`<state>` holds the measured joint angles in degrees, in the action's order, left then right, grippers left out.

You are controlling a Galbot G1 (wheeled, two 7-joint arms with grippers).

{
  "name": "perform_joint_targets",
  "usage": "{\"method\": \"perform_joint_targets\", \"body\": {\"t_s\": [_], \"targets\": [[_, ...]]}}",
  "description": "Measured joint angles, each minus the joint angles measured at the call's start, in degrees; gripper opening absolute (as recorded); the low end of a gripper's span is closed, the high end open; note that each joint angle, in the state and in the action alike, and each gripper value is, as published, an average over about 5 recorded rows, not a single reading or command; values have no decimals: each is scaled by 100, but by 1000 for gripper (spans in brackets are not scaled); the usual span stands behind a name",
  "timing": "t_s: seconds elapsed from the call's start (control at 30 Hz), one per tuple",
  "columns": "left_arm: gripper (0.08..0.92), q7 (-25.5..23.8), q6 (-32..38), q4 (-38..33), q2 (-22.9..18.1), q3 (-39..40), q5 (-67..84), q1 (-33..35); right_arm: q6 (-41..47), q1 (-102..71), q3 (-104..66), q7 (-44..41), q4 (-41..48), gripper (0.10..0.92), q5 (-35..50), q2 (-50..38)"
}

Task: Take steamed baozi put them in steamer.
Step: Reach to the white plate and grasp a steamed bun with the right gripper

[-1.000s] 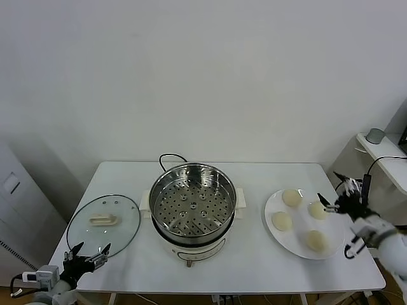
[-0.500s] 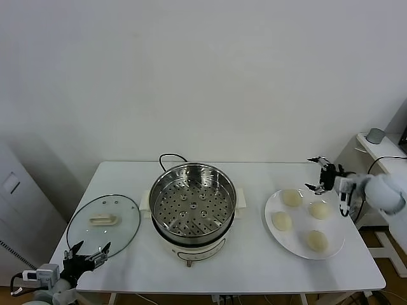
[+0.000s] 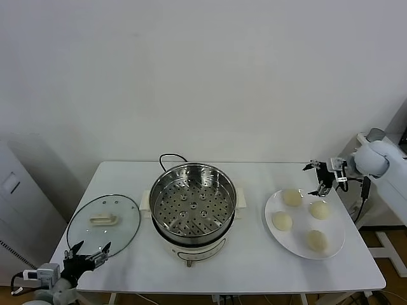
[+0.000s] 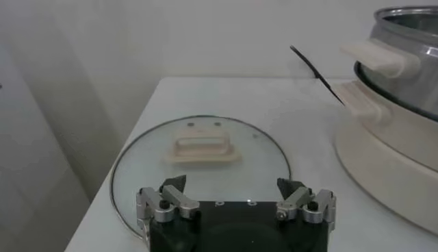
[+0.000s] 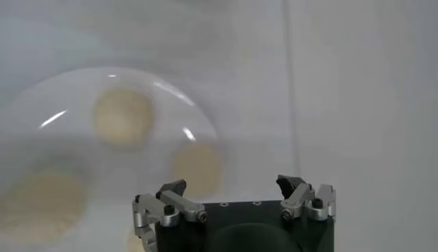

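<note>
The cream baozi [image 3: 292, 197] [image 5: 197, 168] lying farthest back on the white plate, by the plate's far edge, will have my right gripper close around its sides.
Four cream baozi lie on a white plate [image 3: 331, 249] at the right: one at the back left [image 3: 292, 197], one at the back right [image 3: 319, 210], one at the left [image 3: 282, 220], one at the front [image 3: 316, 239]. The steel steamer [image 3: 193, 202] with its perforated tray stands empty at the table's middle. My right gripper [image 3: 320, 178] is open and empty, hovering above the plate's far edge; its wrist view shows blurred baozi [image 5: 123, 116] below the gripper [image 5: 233, 186]. My left gripper [image 3: 88, 253] is open and empty, low at the front left corner, at the glass lid's near edge [image 4: 233, 185].
A glass lid [image 3: 103, 220] with a cream handle lies left of the steamer, also in the left wrist view [image 4: 205, 154]. A black cord [image 3: 170, 157] runs behind the steamer. A side cabinet [image 3: 372, 159] stands beyond the table's right edge.
My right gripper has risen from beside the plate's right rim and swung back to above the plate's far edge. The left arm has not moved.
</note>
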<state>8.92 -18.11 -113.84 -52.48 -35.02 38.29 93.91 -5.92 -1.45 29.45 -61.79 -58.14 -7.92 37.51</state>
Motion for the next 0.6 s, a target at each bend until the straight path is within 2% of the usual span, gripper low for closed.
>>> {"method": "perform_joint_targets", "body": {"t_s": [0.6], "targets": [[823, 13, -28, 34, 22, 40, 4, -72, -503, -49, -57, 47, 1413, 823, -1091, 1151]]}}
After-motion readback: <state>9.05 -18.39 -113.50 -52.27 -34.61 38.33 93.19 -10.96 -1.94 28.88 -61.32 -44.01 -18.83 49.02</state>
